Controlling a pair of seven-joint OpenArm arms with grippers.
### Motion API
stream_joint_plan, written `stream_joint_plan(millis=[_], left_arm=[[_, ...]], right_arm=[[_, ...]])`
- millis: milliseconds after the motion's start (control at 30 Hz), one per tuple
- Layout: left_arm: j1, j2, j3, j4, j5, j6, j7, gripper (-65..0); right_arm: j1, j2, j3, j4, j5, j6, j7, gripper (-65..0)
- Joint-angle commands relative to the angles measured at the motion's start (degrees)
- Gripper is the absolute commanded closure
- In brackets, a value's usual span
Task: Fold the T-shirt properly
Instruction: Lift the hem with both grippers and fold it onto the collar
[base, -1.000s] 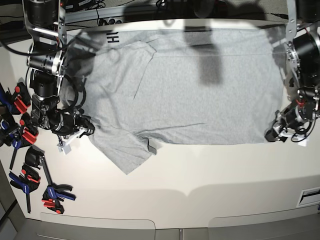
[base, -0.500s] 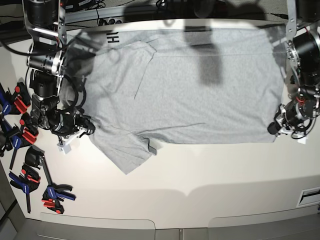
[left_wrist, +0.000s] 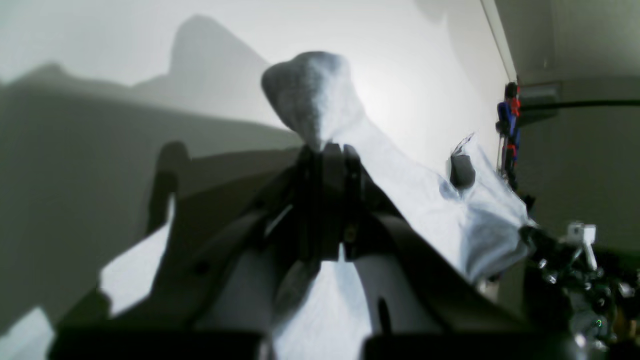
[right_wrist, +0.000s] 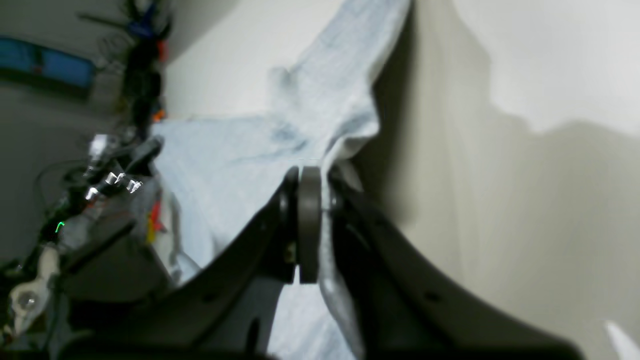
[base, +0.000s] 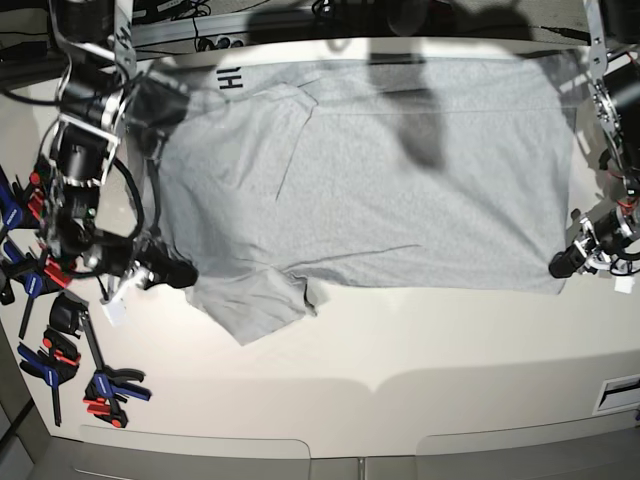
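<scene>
Next, my left gripper lets go of the front hem corner on the T-shirt's hem edge (base: 574, 116), about midway across and well short of the hem's far corner.
The light grey T-shirt (base: 400, 170) lies spread across the white table (base: 400, 350), collar end at the left, hem at the right. Black lettering (base: 228, 78) shows on a turned-over bit at the top left. A short sleeve (base: 250, 305) points toward the front. My right gripper (base: 183, 273) is shut on the shirt's edge by that sleeve; in the right wrist view its jaws (right_wrist: 310, 172) pinch the T-shirt (right_wrist: 240, 150). My left gripper (base: 562, 265) is shut on the front hem corner; in the left wrist view (left_wrist: 325, 150) a fold of the T-shirt (left_wrist: 312, 95) bulges above the jaws.
Several blue, red and black clamps (base: 60, 340) lie along the table's left edge; several show in the left wrist view (left_wrist: 507, 115). Dark shadows fall across the shirt's far part. A white label (base: 620, 388) sits at the front right.
The right gripper stays shut on the shirt; the left gripper has closed on it. The left gripper has moved outward to the right, drawing the hem taut. The right gripper has shifted a little forward and the right arm has swung.
</scene>
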Motion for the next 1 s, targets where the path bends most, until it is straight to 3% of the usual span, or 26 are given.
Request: stream_joint_plan(millis=[0, 200, 467, 733, 967], left_arm=[[-0.59, -1.51, -0.17, 1.31, -2.32, -0.65, 0.44, 0.0], [7.23, -2.67, -0.17, 9.84, -5.75, -0.65, 3.32, 0.0], [20.33, -6.60, -0.28, 26.21, -11.52, -0.65, 7.26, 0.0], [30.14, -9.27, -0.28, 32.20, -13.64, -0.65, 10.16, 0.0], [35.60, -9.42, -0.39, 32.63, -17.09, -0.65, 13.75, 0.0]], right_arm=[[0.13, 0.87, 1.68, 3.13, 3.06, 0.52, -1.01, 0.0], [-11.69, 0.17, 9.84, 18.03, 9.53, 0.52, -3.29, 0.0], [-23.85, 0.17, 18.14, 34.88, 10.75, 0.52, -3.29, 0.0], [-33.64, -0.15, 24.61, 38.51, 10.73, 0.52, -3.29, 0.0], [-38.62, -1.31, 25.68, 38.51, 10.05, 0.52, -3.29, 0.0]])
